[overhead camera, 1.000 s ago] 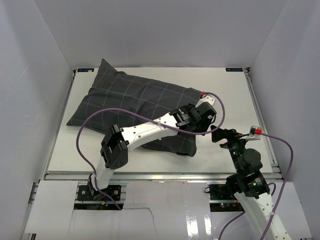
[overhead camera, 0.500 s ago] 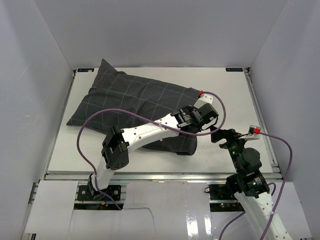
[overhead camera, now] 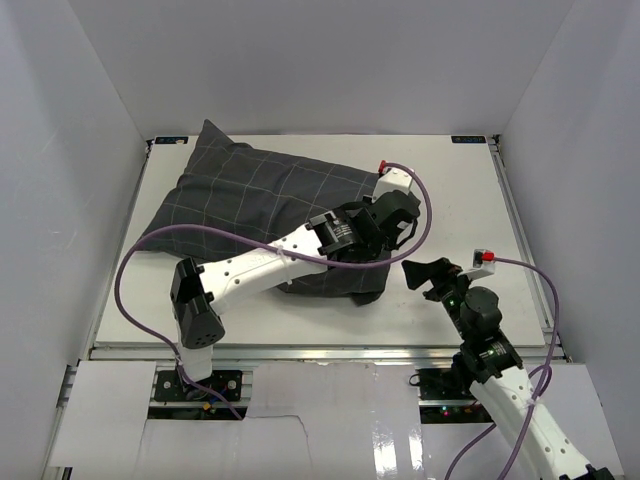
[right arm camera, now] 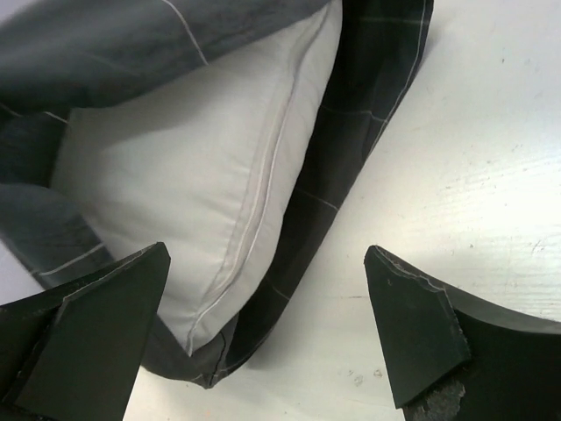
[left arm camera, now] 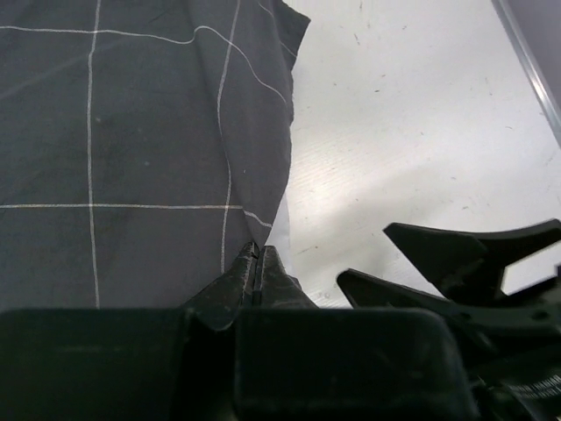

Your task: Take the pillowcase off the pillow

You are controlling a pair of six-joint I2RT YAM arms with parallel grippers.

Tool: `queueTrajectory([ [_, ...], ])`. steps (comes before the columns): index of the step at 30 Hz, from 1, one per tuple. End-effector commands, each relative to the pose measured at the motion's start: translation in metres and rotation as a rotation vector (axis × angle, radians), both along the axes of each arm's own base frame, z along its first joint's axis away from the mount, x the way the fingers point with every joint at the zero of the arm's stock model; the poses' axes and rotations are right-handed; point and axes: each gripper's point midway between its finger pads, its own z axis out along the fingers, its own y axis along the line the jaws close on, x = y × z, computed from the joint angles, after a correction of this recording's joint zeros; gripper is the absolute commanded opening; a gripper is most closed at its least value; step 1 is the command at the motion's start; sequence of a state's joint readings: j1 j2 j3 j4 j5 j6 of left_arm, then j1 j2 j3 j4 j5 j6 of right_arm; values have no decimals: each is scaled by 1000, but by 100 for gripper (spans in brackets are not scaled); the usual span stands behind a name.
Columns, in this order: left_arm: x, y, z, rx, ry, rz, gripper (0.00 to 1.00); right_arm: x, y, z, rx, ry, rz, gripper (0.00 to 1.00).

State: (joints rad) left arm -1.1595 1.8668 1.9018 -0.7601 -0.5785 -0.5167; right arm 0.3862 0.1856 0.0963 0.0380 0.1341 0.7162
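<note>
The robot's right gripper will next move to the white pillow's seamed corner (overhead camera: 389, 262) (right arm camera: 198, 331) inside the opening of the pillowcase and close there.
The dark grid-lined pillowcase (overhead camera: 255, 195) lies across the table's left and middle, with its open end toward the right. My left gripper (left arm camera: 256, 254) is shut on the upper edge of that opening, the cloth hanging from its tips. It sits over the pillowcase's right end (overhead camera: 385, 238). The white pillow (right arm camera: 202, 167) shows inside the mouth, its seamed corner resting on the lower layer of the pillowcase (right arm camera: 351, 140). My right gripper (right arm camera: 263, 329) stands open just in front of that corner, holding nothing. From above, the right gripper (overhead camera: 425, 272) is right of the opening.
The white table (overhead camera: 470, 200) is bare to the right of the pillowcase. White walls close in the left, back and right sides. The left arm's purple cable (overhead camera: 170, 235) loops over the pillowcase. The right gripper's dark fingers (left arm camera: 456, 254) show in the left wrist view.
The left gripper has shut on the pillowcase's edge and drawn it back and left. The right arm has lowered near the open end.
</note>
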Motion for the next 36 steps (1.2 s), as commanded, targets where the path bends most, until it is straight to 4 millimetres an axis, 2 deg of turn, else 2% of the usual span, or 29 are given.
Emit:
queueTrajectory([
  [1,-6,-3,52,-163,-47,-32,0,6,9,21,60,-68,31,99],
  [6,-10,4,61,-186,-50,-36,0,9,17,10,98,-35,51,99],
  [7,-10,5,58,-182,-48,-35,0,10,18,13,115,-44,55,99],
  [10,-13,8,60,-196,-48,-38,0,13,21,8,121,-23,62,100],
  [11,-14,8,60,-203,-45,-39,0,14,23,13,135,-42,66,100],
  [17,-17,11,68,-233,-48,-47,0,21,28,12,167,-29,75,100],
  [19,-19,10,72,-251,-48,-60,0,19,33,3,180,-11,99,100],
  [22,-21,8,75,-263,-43,-72,0,20,36,15,231,-59,112,100],
  [24,-22,8,77,-273,-44,-72,0,22,37,11,234,-35,111,100],
  [27,-23,7,80,-285,-42,-77,0,19,47,18,262,-46,165,98],
  [32,-22,6,81,-296,-44,-72,0,21,51,5,260,15,163,93],
  [36,-22,3,79,-299,-41,-75,0,20,57,5,271,1,164,90],
])
